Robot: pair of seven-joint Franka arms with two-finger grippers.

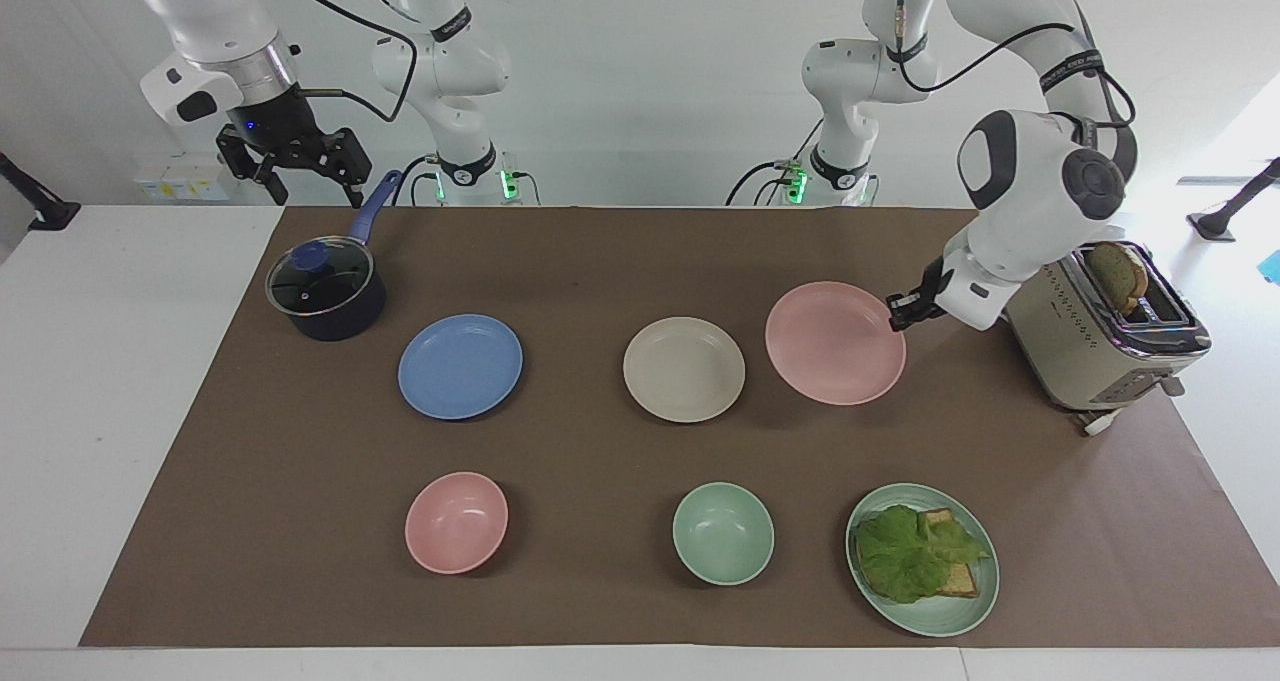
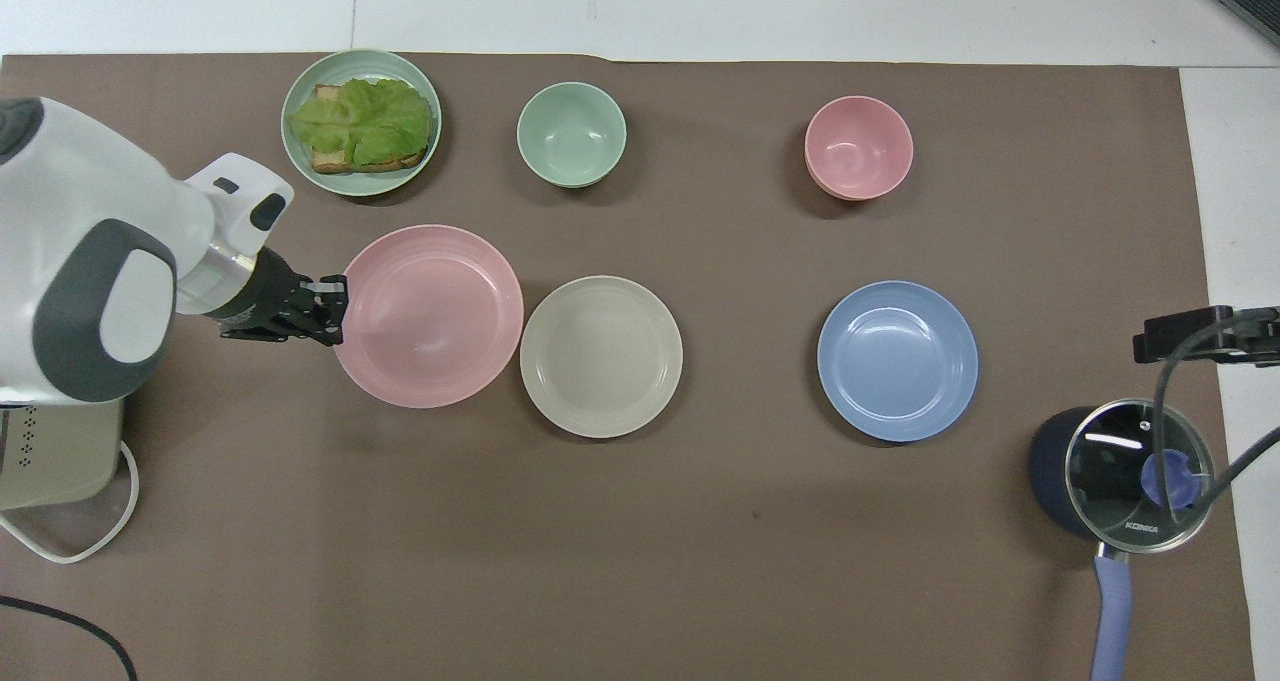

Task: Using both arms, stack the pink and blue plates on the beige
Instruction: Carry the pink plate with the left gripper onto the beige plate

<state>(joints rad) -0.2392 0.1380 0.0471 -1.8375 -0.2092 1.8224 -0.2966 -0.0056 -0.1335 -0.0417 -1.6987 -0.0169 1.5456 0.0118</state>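
The pink plate, now lifted and tilted over the mat, will be set down by my left gripper squarely on the middle of the beige plate (image 2: 601, 356), beside the blue plate.
My left gripper (image 1: 900, 311) (image 2: 335, 311) is shut on the rim of the pink plate (image 1: 835, 343) (image 2: 428, 316). It holds the plate lifted and slightly tilted over the mat, its edge close beside the beige plate (image 1: 683, 369) (image 2: 601, 356). The beige plate lies at the middle of the mat. The blue plate (image 1: 460, 366) (image 2: 897, 360) lies beside it toward the right arm's end. My right gripper (image 1: 312, 193) hangs open and empty in the air near a dark pot.
A lidded dark pot (image 1: 325, 291) (image 2: 1125, 471) stands near the blue plate. A cream toaster (image 1: 1110, 341) (image 2: 55, 451) stands at the left arm's end. Farther from the robots are a pink bowl (image 1: 456, 522), a green bowl (image 1: 722, 533) and a green plate (image 1: 940, 621) with lettuce on toast.
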